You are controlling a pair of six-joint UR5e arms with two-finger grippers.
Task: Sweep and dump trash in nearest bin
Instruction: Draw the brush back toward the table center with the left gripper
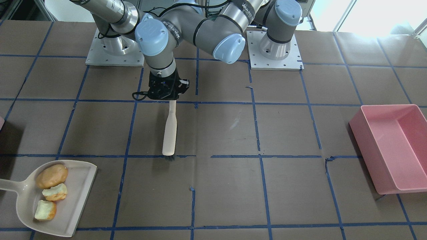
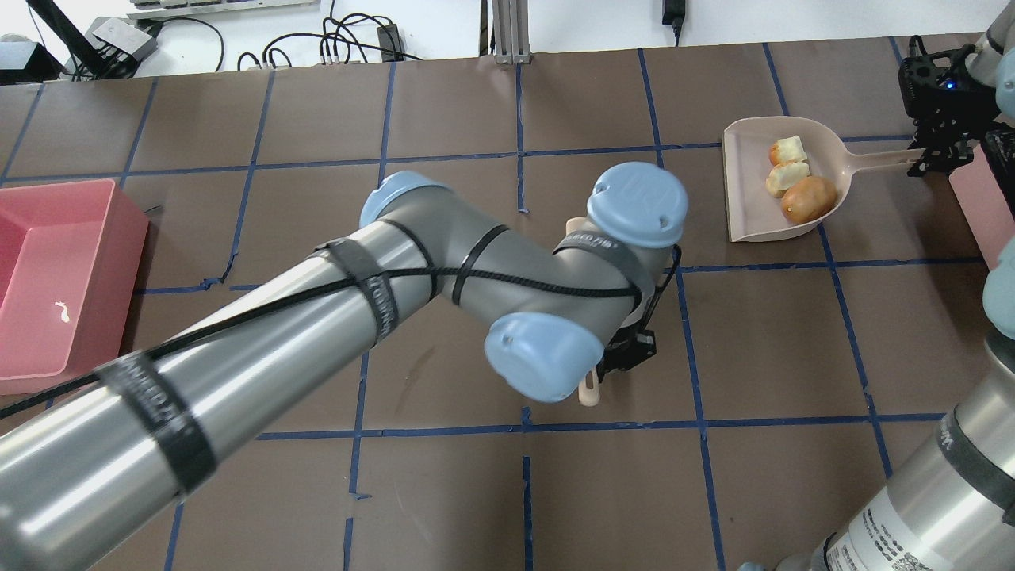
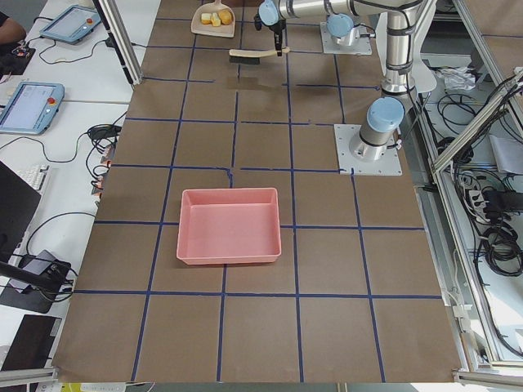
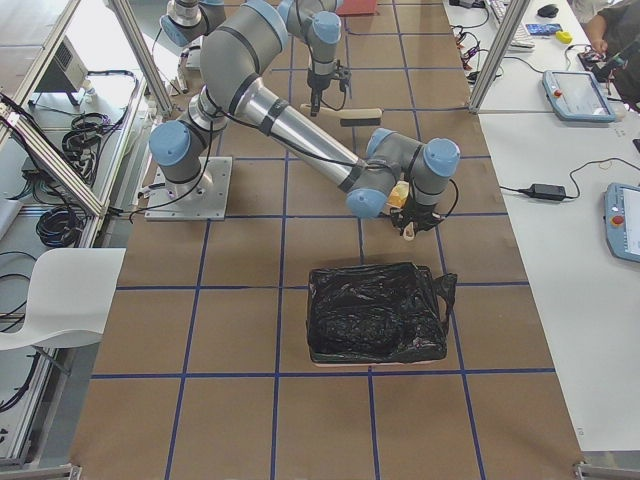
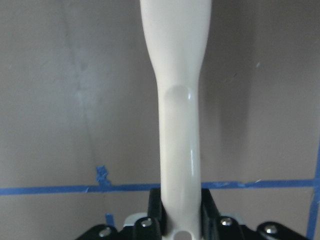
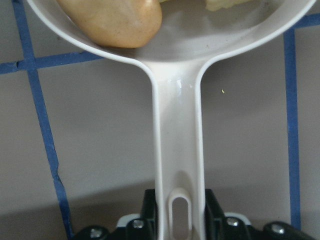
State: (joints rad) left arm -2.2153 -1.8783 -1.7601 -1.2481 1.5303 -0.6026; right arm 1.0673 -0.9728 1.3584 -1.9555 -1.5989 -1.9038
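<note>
I should use my left gripper to set the cream brush down and let it go on the brown paper [image 1: 195, 123] [image 5: 80, 97] beside the small gap in the blue tape.
The trash lies in a beige dustpan [image 1: 75, 200] [image 2: 749, 214]: a brown bread roll [image 1: 51, 176] [image 2: 809, 198] [image 6: 115, 20] and two pale bread pieces [image 1: 55, 192] [image 1: 45, 210] [image 2: 787, 178] [image 2: 787, 148]. My right gripper [image 2: 938, 155] [image 6: 178, 210] is shut on the dustpan handle [image 6: 177, 140], and the pan is held up above the table. The bin [image 2: 982, 202] [image 1: 1, 121] stands right beside that gripper. My left gripper [image 1: 166, 96] [image 5: 181, 215] is shut on a cream brush handle [image 1: 170, 128] [image 5: 180, 110], with the bristles in the air above mid-table.
A large pink rectangular tub [image 1: 370, 156] [image 2: 131, 262] [image 3: 229, 255] stands at the table's far end on my left side. In the exterior right view the bin, lined with a black bag [image 4: 375, 320], sits just past the right gripper. Brown paper with blue tape lines covers the table.
</note>
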